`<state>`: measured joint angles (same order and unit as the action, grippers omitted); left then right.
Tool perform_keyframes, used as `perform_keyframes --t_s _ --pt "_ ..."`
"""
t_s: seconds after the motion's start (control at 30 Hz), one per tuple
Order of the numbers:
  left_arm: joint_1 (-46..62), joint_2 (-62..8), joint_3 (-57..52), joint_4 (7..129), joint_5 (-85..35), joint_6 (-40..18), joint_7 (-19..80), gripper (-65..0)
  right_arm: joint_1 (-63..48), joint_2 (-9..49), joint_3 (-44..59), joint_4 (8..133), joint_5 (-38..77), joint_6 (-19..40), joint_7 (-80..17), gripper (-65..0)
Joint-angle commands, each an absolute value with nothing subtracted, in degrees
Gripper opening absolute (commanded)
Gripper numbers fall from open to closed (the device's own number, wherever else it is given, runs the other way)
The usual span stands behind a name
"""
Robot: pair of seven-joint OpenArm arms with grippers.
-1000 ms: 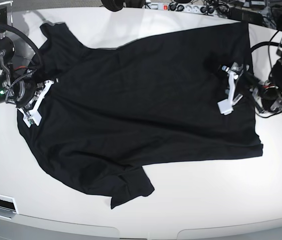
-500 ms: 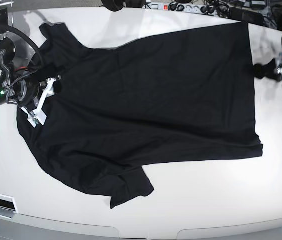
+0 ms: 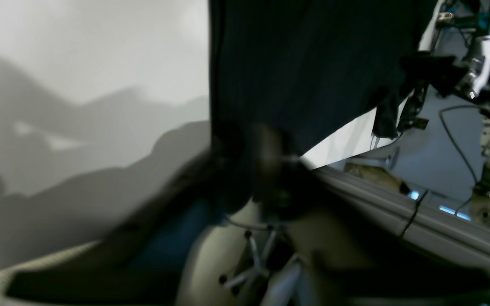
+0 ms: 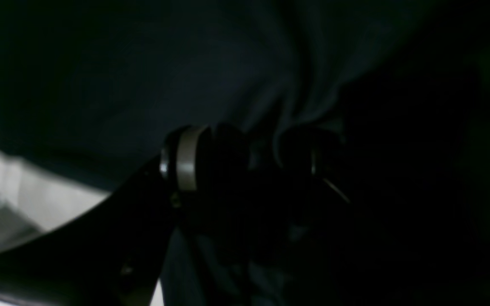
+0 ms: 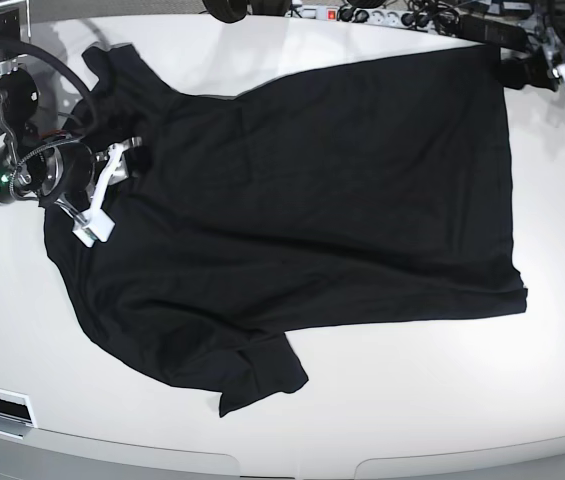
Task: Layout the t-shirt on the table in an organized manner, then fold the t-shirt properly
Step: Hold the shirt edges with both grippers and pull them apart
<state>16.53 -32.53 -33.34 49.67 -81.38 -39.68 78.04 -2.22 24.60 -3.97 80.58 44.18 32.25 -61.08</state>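
Next, I open my left gripper, back off and take the cloth farther in before pulling (image 5: 476, 68) the corner out, because it sits too shallow at the t-shirt's near corner.
The black t-shirt (image 5: 302, 210) lies spread nearly flat on the white table (image 5: 392, 410), one sleeve bunched at the front (image 5: 262, 375) and the other at the back left (image 5: 112, 70). My right gripper (image 5: 100, 195) rests on the shirt's left edge. In the right wrist view its fingertips (image 4: 194, 157) stand apart over the dark cloth (image 4: 143, 63), so it is open. My left gripper (image 5: 552, 72) is at the shirt's near corner (image 5: 497, 55), the one closest to my left arm's base. In the left wrist view it is a dark blur (image 3: 266, 170) at the t-shirt's edge (image 3: 313, 63), its state unreadable.
A power strip and tangled cables (image 5: 372, 14) run along the table's back edge, with a dark round object (image 5: 237, 10) beside them. Bare tabletop lies in front of the shirt and to its right (image 5: 562, 250). The table's rounded front edge (image 5: 292, 465) is close.
My left arm has swung from beside the shirt's right hem to its near corner, the one closest to that arm's base. My right gripper has opened and shifted slightly right, and the cloth's left edge moved with it.
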Motion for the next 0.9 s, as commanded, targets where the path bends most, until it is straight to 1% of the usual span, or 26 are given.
perform_keyframes --t_s 0.0,0.03,0.07,0.1,0.23,0.4,0.5,0.67,0.87 --pt "17.23 -33.87 -33.65 50.3 -82.13 -40.0 78.04 -38.8 -0.97 25.41 -3.64 83.0 45.17 32.64 -60.27 -34.4" --pt "17.5 -33.43 -33.65 50.3 -81.76 -40.0 78.06 -32.0 -0.99 25.43 -3.64 84.23 45.12 32.6 -60.29 -34.4" --pt "17.82 -33.1 -33.63 50.28 -80.88 -40.0 78.08 -28.6 -0.97 25.41 -3.64 85.3 45.06 32.51 -60.29 -34.4" --pt "18.17 -32.86 -33.15 50.26 -80.36 -40.0 78.06 -28.2 -0.97 25.41 -3.64 86.32 44.97 32.38 -60.27 -34.4" --pt "18.52 -32.86 -28.67 50.26 -80.36 -40.0 78.02 -28.2 -0.75 25.41 -3.64 88.73 44.99 32.36 -60.03 -34.4" --pt "18.24 -32.84 -21.19 50.26 -80.34 -40.0 75.96 -28.3 -0.01 25.41 -3.64 88.84 44.93 32.03 -60.05 -34.4" --pt "18.24 -32.91 -17.74 50.26 -79.88 -40.0 77.73 -28.3 0.14 25.41 -3.64 88.84 44.95 31.51 -60.03 -34.4" --pt "18.26 -33.93 -17.32 52.53 -81.01 -40.0 79.96 -29.3 0.34 25.41 -3.64 88.84 44.93 31.51 -60.03 -34.4" --pt "18.41 -37.39 -17.32 56.95 -79.81 -40.0 80.0 -29.3 0.82 25.41 -3.64 88.84 44.95 31.51 -60.05 -34.4"
